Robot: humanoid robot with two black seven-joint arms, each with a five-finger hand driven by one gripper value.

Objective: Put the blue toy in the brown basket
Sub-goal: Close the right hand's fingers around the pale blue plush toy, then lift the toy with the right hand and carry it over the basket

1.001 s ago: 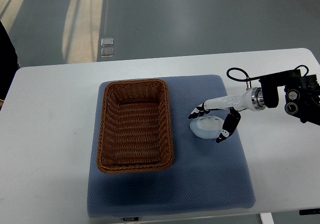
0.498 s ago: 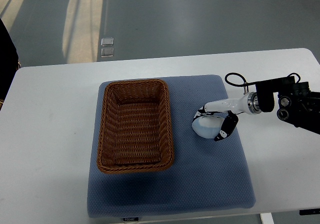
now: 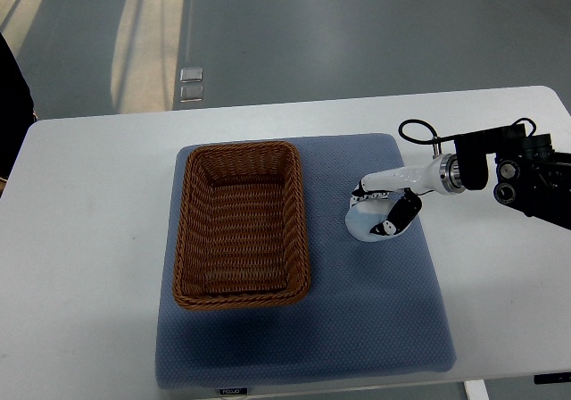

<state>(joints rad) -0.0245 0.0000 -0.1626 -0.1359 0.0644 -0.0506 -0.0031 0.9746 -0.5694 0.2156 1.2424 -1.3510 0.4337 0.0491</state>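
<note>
The robot's right gripper will release the blue toy on the brown basket's bottom, toward the side [image 3: 223,242] opposite its arm.
A pale blue toy [image 3: 368,219] sits on the blue-grey mat [image 3: 303,329], just right of the brown wicker basket [image 3: 241,221]. My right hand [image 3: 379,211] reaches in from the right edge and wraps around the toy, white and black fingers [image 3: 395,216] curled over its top and right side. The toy looks slightly tilted up in the grasp, close to the mat. The basket holds nothing that I can see. The left arm does not show.
The mat lies on a white table [image 3: 89,239]. A black cable loop [image 3: 417,134] rises from the right wrist. Grey floor lies beyond the table's far edge, and a dark shape [image 3: 11,105] shows at the left border.
The right hand went from spread over the toy to curled around it. The toy has tipped up a little and shifted slightly toward the far side.
</note>
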